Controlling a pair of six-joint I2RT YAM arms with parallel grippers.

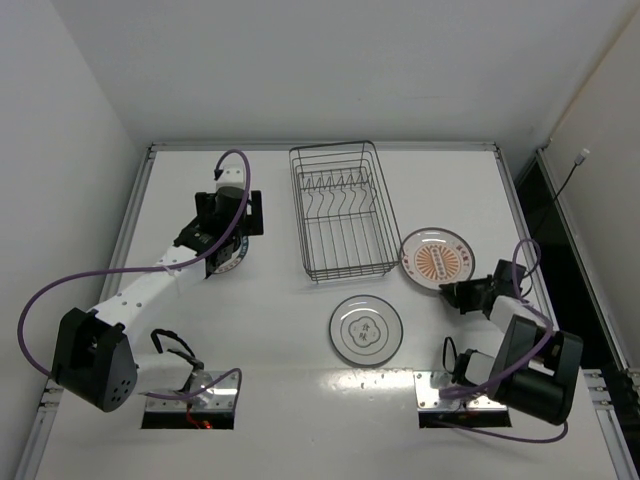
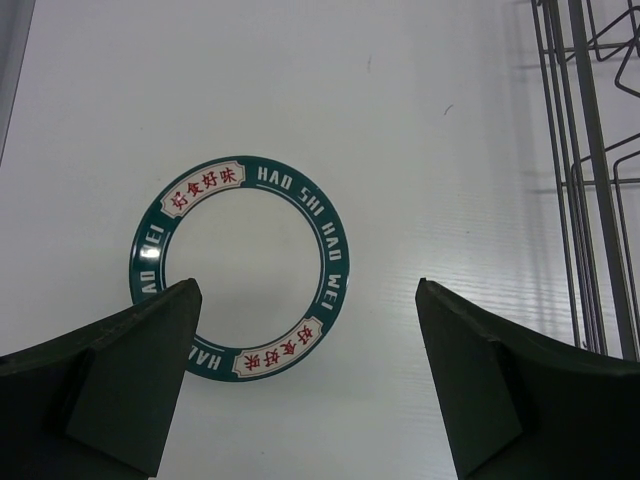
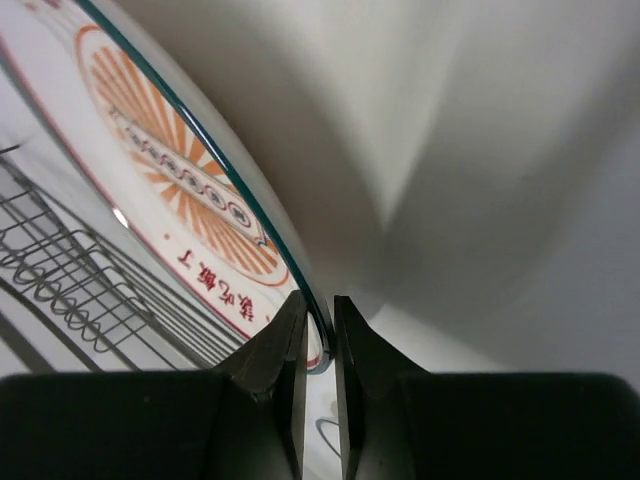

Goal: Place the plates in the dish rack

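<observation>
My right gripper has the orange-patterned plate. It will let go of the plate in the dish rack's end slot on that gripper's side (image 1: 368, 190).
The black wire dish rack (image 1: 340, 210) stands at the table's middle back, with no plate in it. My right gripper (image 1: 458, 293) is shut on the near rim of the orange-patterned plate (image 1: 437, 261), which is tilted up beside the rack's right side. In the right wrist view the jaws (image 3: 320, 305) pinch that plate's rim (image 3: 170, 170). The grey-ringed plate (image 1: 366, 329) lies flat in front of the rack. My left gripper (image 1: 222, 240) is open above the dark-rimmed plate (image 1: 234, 263). The left wrist view shows this plate (image 2: 240, 268) flat beneath the spread fingers (image 2: 150, 350).
The rack's wires show at the right of the left wrist view (image 2: 590, 170) and at the lower left of the right wrist view (image 3: 60, 270). White walls enclose the table; a raised rail (image 1: 135, 215) runs along its left edge.
</observation>
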